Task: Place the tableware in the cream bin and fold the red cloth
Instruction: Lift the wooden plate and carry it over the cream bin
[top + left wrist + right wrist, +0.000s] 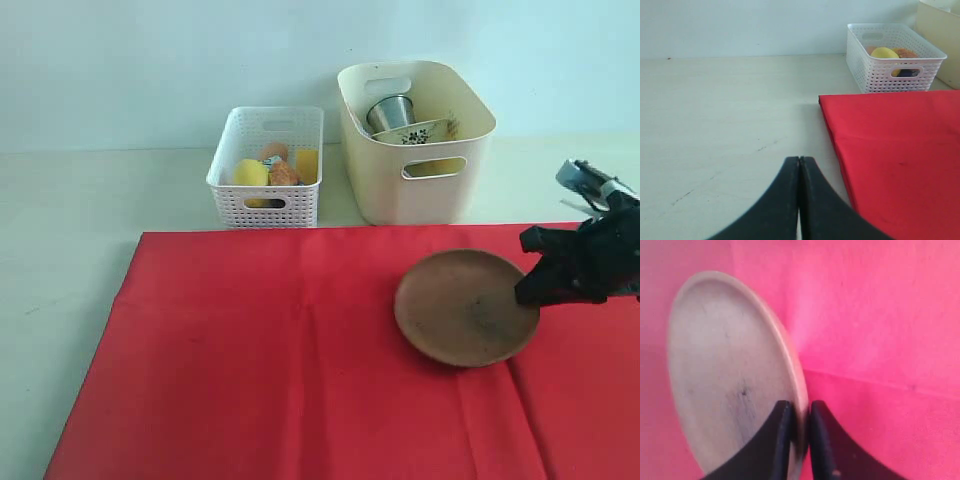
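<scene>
My right gripper is going to release the brown plate inside the cream bin (412, 136), in front of the pale bowl.
A round brown plate (465, 305) is held tilted above the red cloth (280, 360), right of centre. My right gripper (527, 288) is shut on the plate's right rim; in the right wrist view its two fingers pinch the rim of the plate (730, 370), gripper (800, 410). The cream bin (415, 140) stands behind the cloth and holds a steel cup (390, 110) and a pale bowl (415, 132). My left gripper (799, 162) is shut with nothing in it, over bare table beside the edge of the red cloth (900, 150). The left arm is out of the exterior view.
A white perforated basket (265, 170) with yellow and orange food stands left of the cream bin; the same white basket (892, 57) shows in the left wrist view. A pale tabletop (70, 220) surrounds the cloth, with a light wall behind.
</scene>
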Action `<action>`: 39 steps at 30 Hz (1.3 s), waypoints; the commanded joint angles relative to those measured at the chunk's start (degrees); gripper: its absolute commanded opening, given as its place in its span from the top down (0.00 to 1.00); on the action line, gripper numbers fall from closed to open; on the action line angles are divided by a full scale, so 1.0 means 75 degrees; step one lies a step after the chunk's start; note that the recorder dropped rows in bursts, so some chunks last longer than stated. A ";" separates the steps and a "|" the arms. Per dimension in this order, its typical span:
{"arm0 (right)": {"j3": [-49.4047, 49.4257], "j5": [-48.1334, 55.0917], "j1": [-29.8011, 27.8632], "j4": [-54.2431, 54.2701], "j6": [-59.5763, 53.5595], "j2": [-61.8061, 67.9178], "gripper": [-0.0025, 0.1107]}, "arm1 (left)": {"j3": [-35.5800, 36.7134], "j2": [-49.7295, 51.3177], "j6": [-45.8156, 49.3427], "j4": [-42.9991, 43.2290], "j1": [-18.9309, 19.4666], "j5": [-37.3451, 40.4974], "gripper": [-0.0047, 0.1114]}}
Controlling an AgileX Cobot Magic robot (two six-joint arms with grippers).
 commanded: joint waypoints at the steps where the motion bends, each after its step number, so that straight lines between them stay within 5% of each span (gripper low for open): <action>1: 0.0029 0.0283 0.0003 0.0017 -0.0095 -0.1029 0.98 | 0.0023 -0.0032 0.0000 -0.0047 0.0032 -0.0028 0.96; 17: -0.1027 0.1087 0.0003 0.0795 0.0408 -0.3987 0.98 | 0.0023 -0.0032 0.0000 -0.0047 0.0032 -0.0028 0.96; 31: -0.2599 -0.1640 0.0047 0.0822 0.0228 -0.2893 0.98 | 0.0023 -0.0032 0.0000 -0.0047 0.0032 -0.0028 0.96; 39: -0.4364 -0.1738 0.0666 -0.0259 0.0228 -0.1205 0.98 | 0.0023 -0.0032 0.0000 -0.0047 0.0032 -0.0028 0.96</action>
